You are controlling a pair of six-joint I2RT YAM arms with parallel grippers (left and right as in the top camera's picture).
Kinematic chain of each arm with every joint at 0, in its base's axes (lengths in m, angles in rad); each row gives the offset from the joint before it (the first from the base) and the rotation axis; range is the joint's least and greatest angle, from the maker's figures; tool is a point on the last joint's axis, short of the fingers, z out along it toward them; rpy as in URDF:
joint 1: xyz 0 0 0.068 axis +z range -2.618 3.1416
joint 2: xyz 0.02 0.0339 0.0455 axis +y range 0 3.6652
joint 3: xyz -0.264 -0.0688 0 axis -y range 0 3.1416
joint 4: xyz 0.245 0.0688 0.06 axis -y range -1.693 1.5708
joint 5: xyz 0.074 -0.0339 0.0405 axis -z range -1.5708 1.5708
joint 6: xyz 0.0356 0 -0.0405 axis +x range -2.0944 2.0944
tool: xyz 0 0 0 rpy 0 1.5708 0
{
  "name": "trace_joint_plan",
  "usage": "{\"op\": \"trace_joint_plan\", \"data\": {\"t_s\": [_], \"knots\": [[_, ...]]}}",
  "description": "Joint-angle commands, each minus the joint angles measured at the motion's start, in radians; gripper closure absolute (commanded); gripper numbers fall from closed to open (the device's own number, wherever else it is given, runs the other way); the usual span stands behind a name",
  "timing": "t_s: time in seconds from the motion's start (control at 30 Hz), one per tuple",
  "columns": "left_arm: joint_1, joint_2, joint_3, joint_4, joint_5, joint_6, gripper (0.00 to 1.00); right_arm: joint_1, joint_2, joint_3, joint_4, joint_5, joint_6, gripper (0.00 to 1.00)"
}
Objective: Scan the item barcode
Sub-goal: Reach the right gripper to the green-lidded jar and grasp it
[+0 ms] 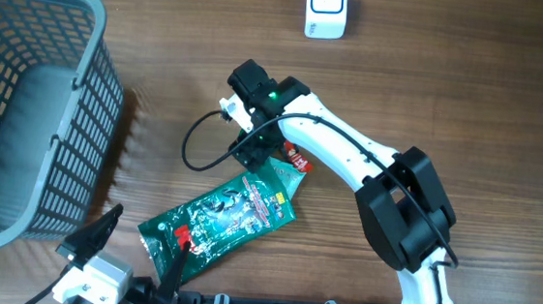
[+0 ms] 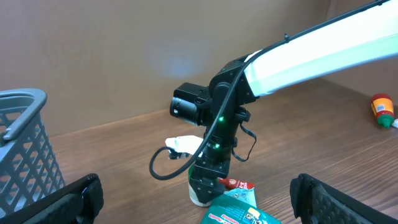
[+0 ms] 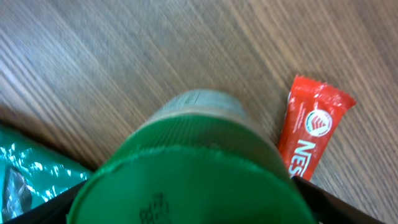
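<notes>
The robot's right gripper has the jar by its green lid from above, so it should set it down in a clear spot and take the jar's body (image 2: 196,195) from the side.
A jar with a green lid (image 3: 186,155) and a white base (image 2: 198,198) stands upright on the wooden table. My right gripper (image 3: 189,202) comes straight down over it, one dark finger at each side of the lid; whether they press on it I cannot tell. From overhead the right gripper (image 1: 257,149) hides the jar. A white scanner (image 1: 324,9) stands at the far edge. My left gripper (image 1: 133,248) is held high at the near left, wide open and holding nothing, its fingers (image 2: 68,199) framing the scene.
A green foil packet (image 1: 223,216) lies just in front of the jar, and a red sachet (image 3: 314,124) lies beside it. A grey mesh basket (image 1: 86,108) stands at the left. A small green-capped red bottle (image 2: 382,109) lies far right.
</notes>
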Motion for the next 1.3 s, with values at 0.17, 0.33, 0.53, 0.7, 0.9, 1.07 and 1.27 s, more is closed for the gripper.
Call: {"op": "trace_joint_plan", "data": {"t_s": [0.17,0.33,0.53,0.7,0.9,1.07,1.27], "knots": [[-0.002,-0.007,-0.001,0.002,0.008,-0.006,0.0,0.005,0.014,0.039,0.04,0.033,0.132,0.28],[-0.002,-0.007,-0.001,0.002,0.008,-0.006,0.0,0.003,0.013,0.106,-0.025,0.057,0.212,0.35],[-0.002,-0.007,-0.001,0.002,0.008,-0.006,0.0,-0.042,-0.036,0.32,-0.17,0.071,0.347,0.34],[-0.002,-0.007,-0.001,0.002,0.008,-0.007,0.0,-0.175,-0.1,0.344,-0.224,0.081,0.504,0.34],[-0.002,-0.007,-0.001,0.002,0.008,-0.007,0.0,-0.349,-0.098,0.291,-0.307,0.08,0.611,0.37],[-0.002,-0.007,-0.001,0.002,0.008,-0.006,0.0,-0.402,-0.098,0.182,-0.212,0.086,0.659,0.32],[-0.002,-0.007,-0.001,0.002,0.008,-0.006,0.0,-0.407,-0.097,-0.064,-0.027,0.171,0.876,0.31]]}}
